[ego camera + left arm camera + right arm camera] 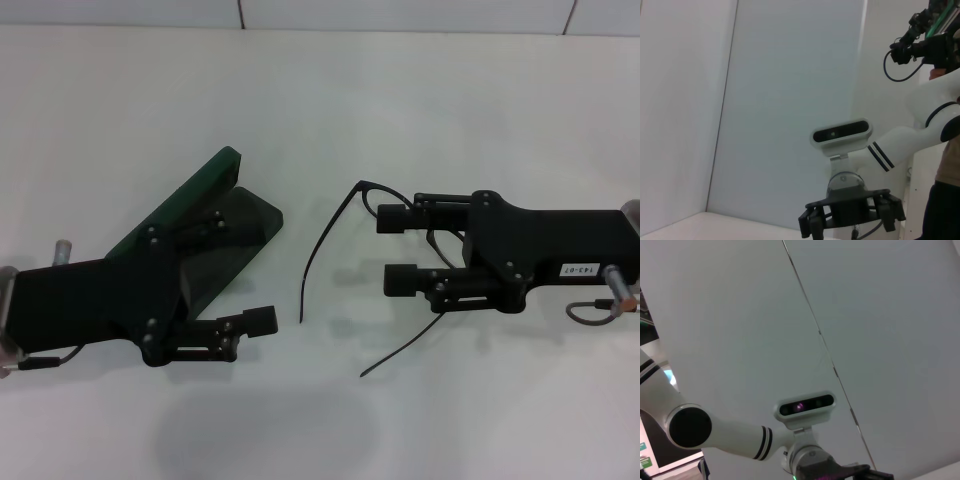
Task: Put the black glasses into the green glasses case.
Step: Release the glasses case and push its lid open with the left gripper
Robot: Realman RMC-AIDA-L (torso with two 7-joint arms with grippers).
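Observation:
The middle of the green glasses case's raised lid [175,204] should be next for my left gripper to go to and close on, leaving the dark base free.
In the head view the green glasses case [205,195] lies open at the left of the white table, lid tilted up, dark base [255,222] towards the middle. My left gripper [243,268] is open, one finger over the case base, the other on the table side. The black glasses [352,197] lie at the centre, temple arms stretched towards me. Their front is partly hidden by my right gripper [385,248], which is open, with the frame between and under its fingers. Neither wrist view shows the glasses or the case.
The white table [320,100] runs back to a tiled wall. The left wrist view shows the other arm's gripper and wrist camera [841,134] against a wall. The right wrist view shows the other arm's wrist camera [805,406].

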